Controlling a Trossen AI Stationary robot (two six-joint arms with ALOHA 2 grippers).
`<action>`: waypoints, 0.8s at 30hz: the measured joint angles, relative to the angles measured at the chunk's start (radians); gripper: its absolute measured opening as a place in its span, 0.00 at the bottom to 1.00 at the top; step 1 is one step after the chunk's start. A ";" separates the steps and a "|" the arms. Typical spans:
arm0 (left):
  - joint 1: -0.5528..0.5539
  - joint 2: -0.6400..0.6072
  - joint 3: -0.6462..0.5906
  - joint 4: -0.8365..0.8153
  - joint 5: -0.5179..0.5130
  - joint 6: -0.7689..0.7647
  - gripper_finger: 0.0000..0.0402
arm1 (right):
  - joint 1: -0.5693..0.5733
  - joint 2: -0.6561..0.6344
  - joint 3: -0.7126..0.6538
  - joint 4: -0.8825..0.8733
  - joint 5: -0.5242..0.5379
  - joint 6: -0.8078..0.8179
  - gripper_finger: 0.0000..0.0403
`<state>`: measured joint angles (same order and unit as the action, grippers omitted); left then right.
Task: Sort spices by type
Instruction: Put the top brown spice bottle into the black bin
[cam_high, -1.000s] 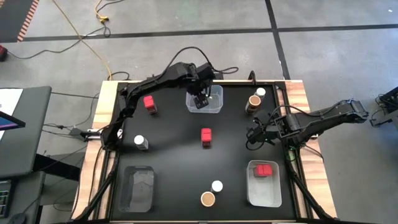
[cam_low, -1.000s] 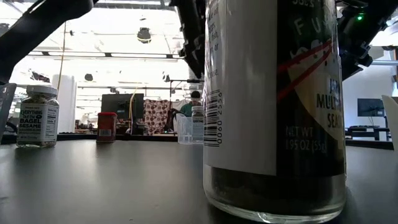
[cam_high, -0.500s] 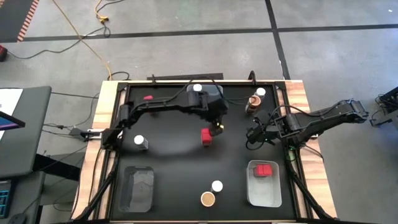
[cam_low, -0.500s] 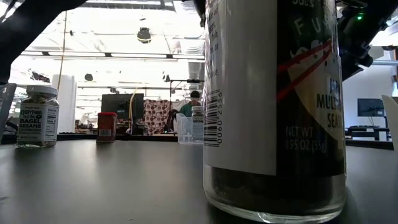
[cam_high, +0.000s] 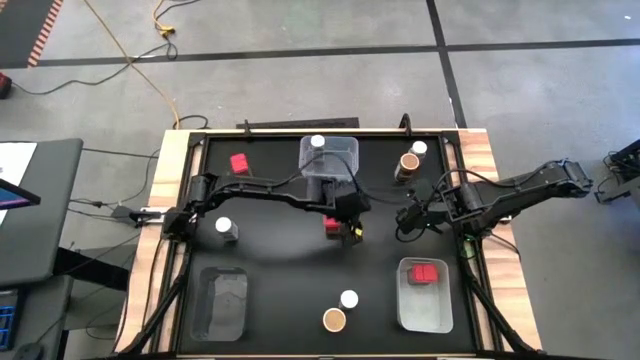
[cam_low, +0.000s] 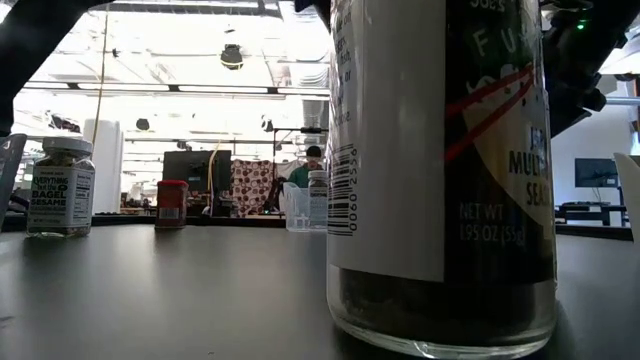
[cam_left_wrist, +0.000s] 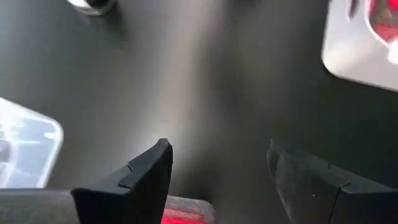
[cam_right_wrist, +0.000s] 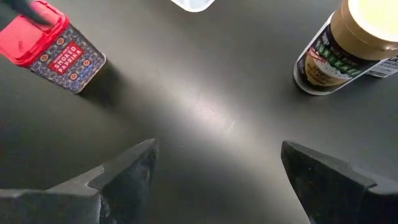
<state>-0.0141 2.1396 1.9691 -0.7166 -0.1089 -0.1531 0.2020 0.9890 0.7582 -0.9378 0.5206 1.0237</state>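
Observation:
The robot's right gripper will next close on the body of the far tan-lidded jar (cam_high: 402, 174) (cam_right_wrist: 329, 62), which stands beside a white-lidded jar.
My left gripper (cam_high: 350, 230) (cam_left_wrist: 217, 149) is open at the table's middle, just above and to the right of a red spice box (cam_high: 330, 222) (cam_left_wrist: 185, 211) that stands on the table. Whether a finger touches the box I cannot tell. My right gripper (cam_high: 408, 218) (cam_right_wrist: 217, 149) waits open further right, holding nothing. It looks at the same red box (cam_right_wrist: 53, 53) and at a tan-lidded jar (cam_right_wrist: 342, 46) (cam_high: 408, 165). A white-lidded jar (cam_high: 318, 142) stands in the far clear bin (cam_high: 340, 170).
Other spices stand about: a red box (cam_high: 240, 163) at the far left, white-lidded jars (cam_high: 226, 228) (cam_high: 348, 298) (cam_high: 419, 148) and a tan-lidded jar (cam_high: 334, 319). One near bin (cam_high: 425, 310) holds a red box (cam_high: 427, 272); another bin (cam_high: 222, 300) stands at the near left.
My left gripper has swung from over the far clear bin toward the table's near edge and a little right, sinking and tipping as it went, and now hangs by the middle red box. The white-lidded jar stays in the bin.

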 joint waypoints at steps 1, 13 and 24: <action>-0.009 -0.006 -0.021 0.038 0.000 0.003 0.63 | 0.000 0.000 0.000 0.000 0.000 0.000 0.93; -0.033 -0.331 -0.499 0.324 -0.009 -0.001 0.63 | -0.002 0.000 0.001 0.037 -0.022 0.064 0.93; -0.078 -0.806 -0.958 0.393 -0.080 -0.080 0.63 | -0.062 0.000 0.037 0.035 -0.022 0.205 0.91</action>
<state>-0.0917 1.3332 1.0111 -0.3237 -0.1888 -0.2328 0.1397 0.9894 0.7947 -0.9028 0.4984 1.2290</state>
